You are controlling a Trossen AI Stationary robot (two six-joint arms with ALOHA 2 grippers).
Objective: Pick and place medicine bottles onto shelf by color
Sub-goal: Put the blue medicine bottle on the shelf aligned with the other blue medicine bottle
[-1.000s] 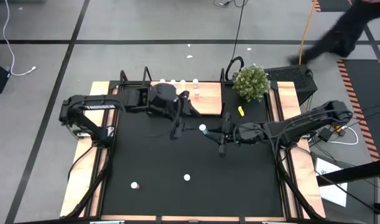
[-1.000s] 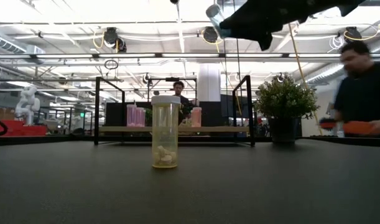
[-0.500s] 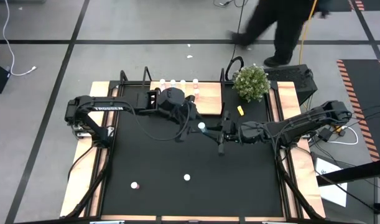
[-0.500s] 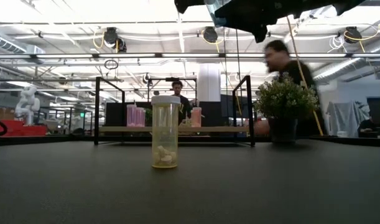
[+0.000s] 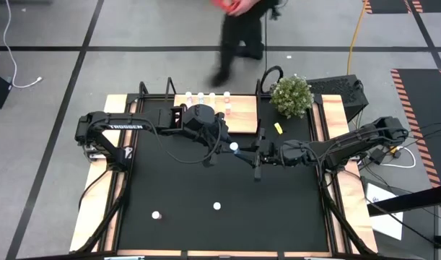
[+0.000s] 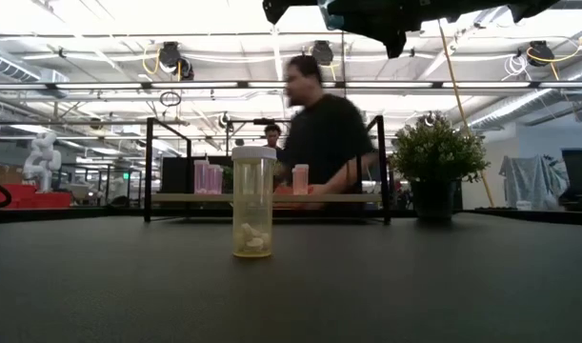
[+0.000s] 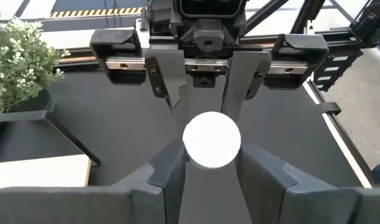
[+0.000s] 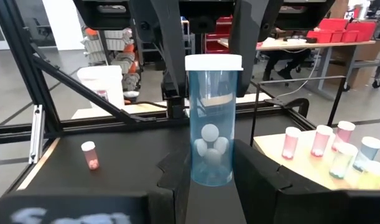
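The blue bottle is held by its lower body in my right gripper, so my left gripper needs to grab the white cap [image 7: 212,140] and stand the bottle next to the shelf's blue bottles.
A clear blue medicine bottle [image 8: 209,124] with a white cap and white pills inside stands upright in the air over the table's middle. My right gripper [image 8: 205,171] is shut on it. My left gripper [image 7: 211,158] is open around its upper body, just below the cap [image 5: 234,147]. The light-wood shelf [image 5: 242,121] lies at the table's far edge, and several bottles [image 5: 207,94] stand on it. A yellow bottle [image 6: 253,202] stands on its base on the black table [image 5: 177,188]. A second bottle [image 5: 156,215] stands near the front edge. My left gripper has the bottle just below the white cap [image 7: 191,149] between its two open fingers, one on each side. The fingers come from the table's left, slanting down. The bottle stays upright and clear of the table. My right gripper pinches the bottle's lower body [image 8: 208,174] between its two fingers. The fingers come level from the table's right. The bottle stands upright above them, cap up, lifted clear of the table.
A potted plant [image 5: 291,94] stands at the far right beside the shelf's black bracket, with a small yellow thing [image 5: 278,128] near it. A person [image 5: 238,29] walks past beyond the far edge. A pink bottle [image 8: 88,154] stands on the table.
My left gripper has moved toward the table's right and a little down, up to the blue bottle held by my right gripper, and has brought its open fingers around the bottle's upper body. The person behind the table has walked from right to left.
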